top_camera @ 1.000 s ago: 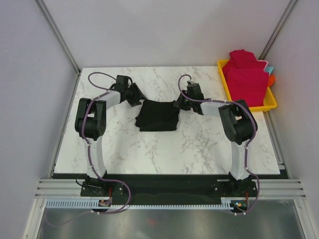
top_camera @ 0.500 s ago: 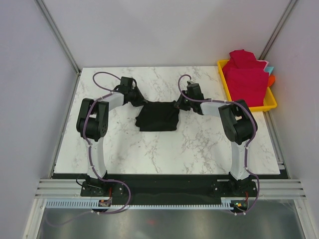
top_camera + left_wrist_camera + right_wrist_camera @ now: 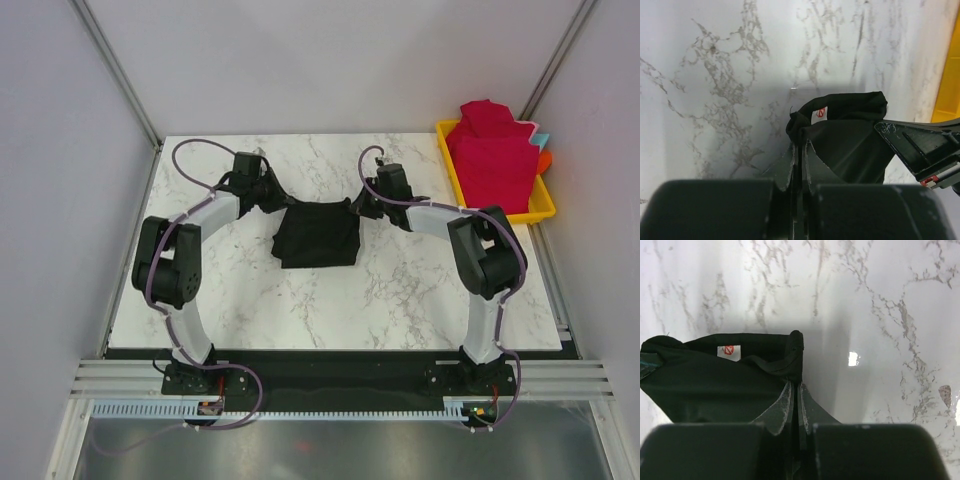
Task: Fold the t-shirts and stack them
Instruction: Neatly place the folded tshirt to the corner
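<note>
The black t-shirt's label layer and top layer bunch together in the robot's left gripper, so the robot should lower the t-shirt, open that gripper and take just its top layer (image 3: 840, 134).
A black t-shirt (image 3: 318, 236) lies folded in a rough square at the table's middle. My left gripper (image 3: 282, 204) is shut on its far left corner, where the cloth bunches between the fingers (image 3: 800, 144). At the far right corner my right gripper (image 3: 354, 208) is shut on a fold of the same shirt (image 3: 795, 383). A white label with a red mark (image 3: 728, 351) shows on the black cloth (image 3: 710, 385). The far edge of the shirt (image 3: 850, 125) hangs taut between the two grippers. Red t-shirts (image 3: 492, 152) sit piled in the yellow tray (image 3: 540, 212).
The yellow tray stands at the table's far right edge, with a turquoise and orange thing (image 3: 544, 150) behind the red pile. Marble tabletop (image 3: 300, 310) stretches toward the arm bases. Grey walls close in both sides. The right gripper's body (image 3: 925, 147) shows in the left wrist view.
My left gripper swung in to the shirt's far left corner and closed on it. My right gripper closed on the far right corner. The shirt's far edge has risen a little.
</note>
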Controlling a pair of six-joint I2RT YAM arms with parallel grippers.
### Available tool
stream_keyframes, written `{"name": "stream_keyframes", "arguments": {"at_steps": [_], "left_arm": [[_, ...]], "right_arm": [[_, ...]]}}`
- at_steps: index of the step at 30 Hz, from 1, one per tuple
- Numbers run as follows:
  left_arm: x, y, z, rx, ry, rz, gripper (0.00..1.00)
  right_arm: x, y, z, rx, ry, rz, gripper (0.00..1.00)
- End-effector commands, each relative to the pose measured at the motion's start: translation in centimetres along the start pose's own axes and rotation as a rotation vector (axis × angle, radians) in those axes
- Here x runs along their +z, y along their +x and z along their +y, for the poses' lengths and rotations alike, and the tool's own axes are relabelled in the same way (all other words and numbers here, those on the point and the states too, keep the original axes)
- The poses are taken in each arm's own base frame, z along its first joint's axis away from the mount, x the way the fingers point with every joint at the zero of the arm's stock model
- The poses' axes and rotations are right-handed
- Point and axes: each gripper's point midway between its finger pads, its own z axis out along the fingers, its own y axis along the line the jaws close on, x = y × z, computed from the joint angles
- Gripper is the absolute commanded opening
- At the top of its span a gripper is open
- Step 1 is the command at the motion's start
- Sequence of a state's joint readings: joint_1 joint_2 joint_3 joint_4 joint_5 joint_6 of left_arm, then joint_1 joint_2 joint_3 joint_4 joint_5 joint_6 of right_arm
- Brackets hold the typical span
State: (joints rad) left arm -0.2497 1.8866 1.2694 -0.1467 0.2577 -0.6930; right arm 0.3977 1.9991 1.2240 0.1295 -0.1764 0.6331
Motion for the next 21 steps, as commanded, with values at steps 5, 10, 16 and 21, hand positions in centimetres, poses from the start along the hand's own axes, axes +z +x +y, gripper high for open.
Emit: {"name": "stream_keyframes", "arguments": {"at_steps": [5, 10, 16, 21], "left_arm": [[-3.2, -1.9, -2.7, 0.085, 0.049, -0.121, 0.02], [-3.8, -1.9, -2.7, 0.060, 0.060, -0.125, 0.02], [-4.6, -2.3, -2.1, 0.010, 0.116, -0.156, 0.02], [-5.7, -2.4, -3.8, 0.024, 0.230, -0.182, 0.02]], "right_arm": [[-3.6, -3.3, 4.2, -0.109, -0.063, -0.117, 0.06], [-4.3, -4.2, 5.5, -0.148, -0.084, -0.145, 0.07], [-5.0, -4.4, 6.2, -0.170, -0.101, -0.168, 0.07], [-6.0, -4.0, 6.5, -0.179, -0.132, -0.198, 0.07]]}}
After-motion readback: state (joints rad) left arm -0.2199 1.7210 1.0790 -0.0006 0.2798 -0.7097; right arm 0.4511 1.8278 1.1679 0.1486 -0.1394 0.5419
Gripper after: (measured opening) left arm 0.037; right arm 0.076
